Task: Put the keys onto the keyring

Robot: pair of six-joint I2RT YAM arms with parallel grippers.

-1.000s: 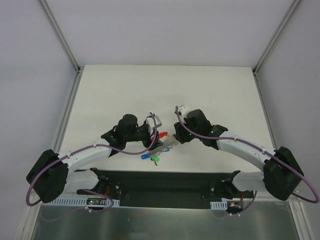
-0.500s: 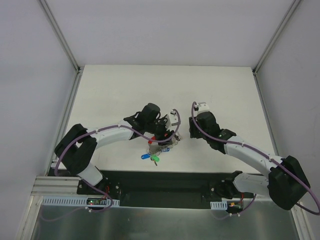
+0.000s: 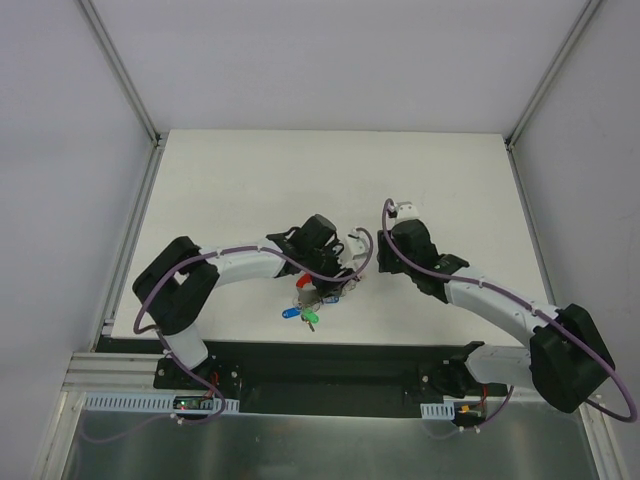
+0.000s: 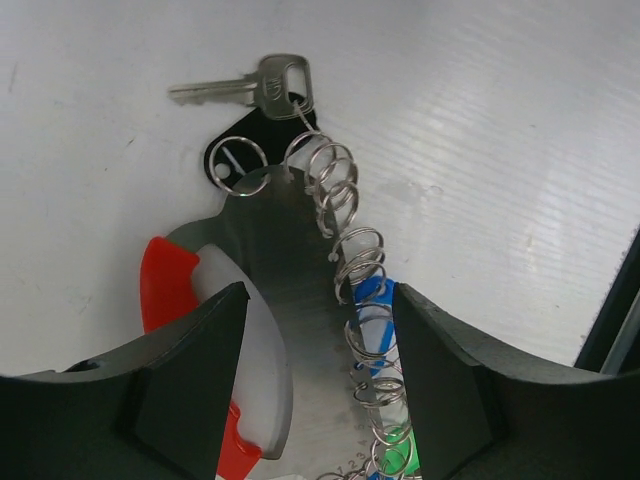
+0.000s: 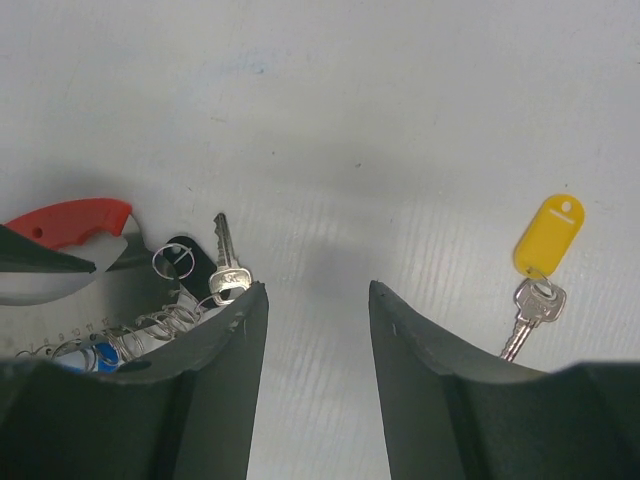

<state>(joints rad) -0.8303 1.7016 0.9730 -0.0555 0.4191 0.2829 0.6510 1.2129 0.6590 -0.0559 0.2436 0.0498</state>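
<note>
My right gripper should close on the small metal rings point(image 3: 335, 293) point(image 5: 152, 325) along the grey piece of the keyring, between the blue tag and the dark tag.
The keyring's grey piece point(image 4: 285, 280) and red handle point(image 4: 165, 290) lie on the table between the jaws of my left gripper point(image 4: 320, 300), which is open over them. A chain of small metal rings point(image 4: 345, 250) runs along the grey piece over a blue cap point(image 4: 372, 295) and a green cap point(image 4: 400, 455). A silver key point(image 4: 245, 88) with a dark tag point(image 4: 225, 160) lies just beyond. My right gripper point(image 5: 318, 295) is open and empty above bare table. A yellow-capped key point(image 5: 545, 240) lies to its right. From above, the blue key point(image 3: 292, 313) and green key point(image 3: 311, 319) show below my left gripper point(image 3: 338, 278).
The right gripper point(image 3: 378, 262) hovers just right of the keyring cluster point(image 3: 318, 292). A black strip point(image 3: 330, 365) runs along the table's near edge. White walls with metal posts point(image 3: 125, 80) enclose the table.
My left arm has reached further right and now sits over the keyring. My right gripper has drawn back to the right, away from the cluster.
</note>
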